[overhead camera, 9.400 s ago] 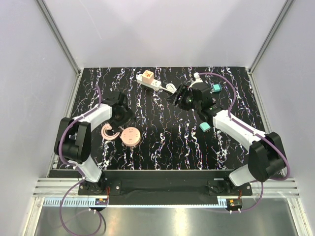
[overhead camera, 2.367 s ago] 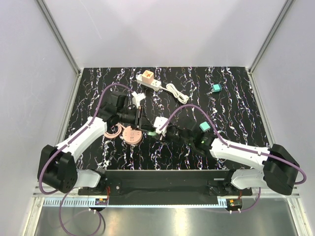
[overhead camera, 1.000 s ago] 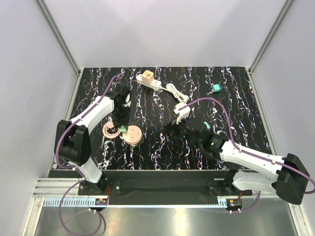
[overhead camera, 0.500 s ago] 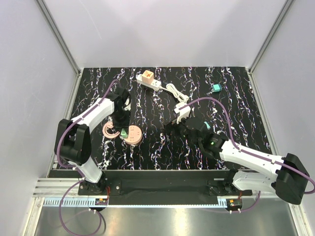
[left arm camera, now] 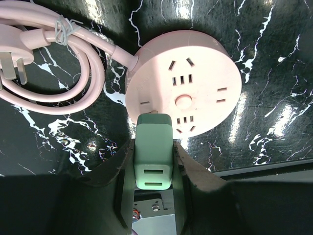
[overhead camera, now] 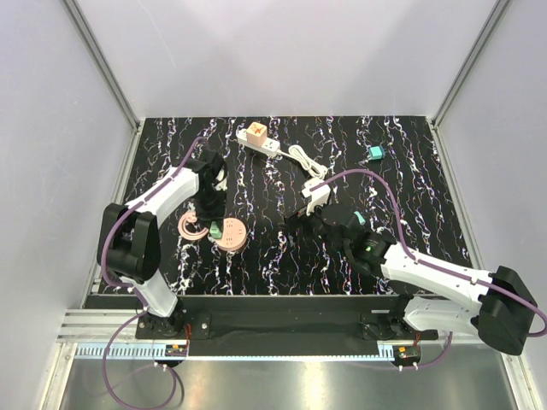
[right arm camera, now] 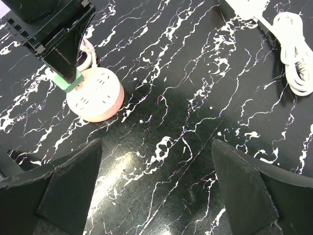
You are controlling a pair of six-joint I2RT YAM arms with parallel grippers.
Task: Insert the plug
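I need to let go of the pale green plug with my left gripper in the pink socket's slots point(overhead camera: 219, 228) point(left arm camera: 145, 108) nearest the pink cable coil. The plug is now at the socket's near rim.
My left gripper point(left arm camera: 152, 155) is shut on a pale green plug point(left arm camera: 153, 147), one finger on each of its sides. The plug's front end is at the near rim of the round pink socket point(left arm camera: 195, 78); its pins are hidden, so I cannot tell whether they are in a slot. In the top view the left gripper point(overhead camera: 211, 218) holds the plug point(overhead camera: 218, 231) at the left edge of the pink socket point(overhead camera: 232, 237). My right gripper point(right arm camera: 156, 196) stands wide open and empty above bare table, right of the pink socket point(right arm camera: 98, 98).
The socket's pink cable coil point(overhead camera: 190, 228) lies to its left. At the back are a white power strip point(overhead camera: 259, 139) with an orange adapter and a white cable coil point(overhead camera: 308, 158). A teal block point(overhead camera: 374, 153) sits far right. Another teal block point(overhead camera: 317, 191) lies by the right arm.
In the last second my left gripper moved the green plug slightly nearer, to the pink socket's left edge. Before that, the right arm moved away to the right, open.
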